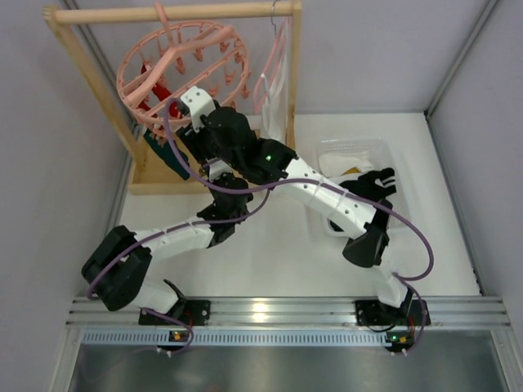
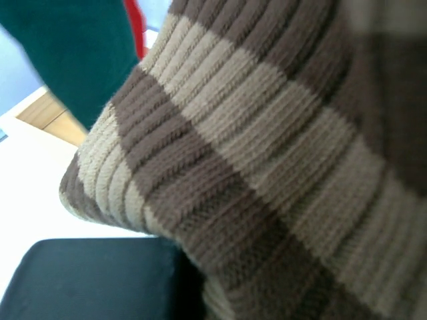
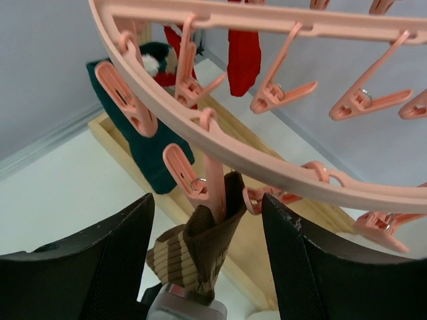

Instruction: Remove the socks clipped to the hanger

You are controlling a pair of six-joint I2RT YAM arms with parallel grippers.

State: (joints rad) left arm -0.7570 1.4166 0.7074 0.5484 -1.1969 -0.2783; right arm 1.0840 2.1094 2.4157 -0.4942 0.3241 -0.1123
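Observation:
The brown striped sock will go down from my left gripper in the white bin [image 1: 373,156], just behind the black sock.
The round salmon-pink hanger [image 1: 184,69] hangs from the wooden rail; its ring [image 3: 267,167] crosses the right wrist view. A brown striped sock [image 3: 200,250] hangs from a pink peg [image 3: 215,187]. My right gripper [image 3: 208,200] is open, one finger on each side of that peg, not touching it. My left gripper [image 2: 220,293] is shut on the sock's lower end, and the sock [image 2: 267,153] fills its view. A dark teal sock [image 3: 143,133] and a red sock [image 3: 243,57] hang from other pegs. In the top view both grippers are bunched under the ring [image 1: 204,122].
The wooden rail frame [image 1: 294,73] and its base [image 1: 163,184] stand at the back left. A slim pink hanger with white cloth [image 1: 278,90] hangs at the rail's right end. A white bin [image 1: 384,151] sits at the right under the right arm.

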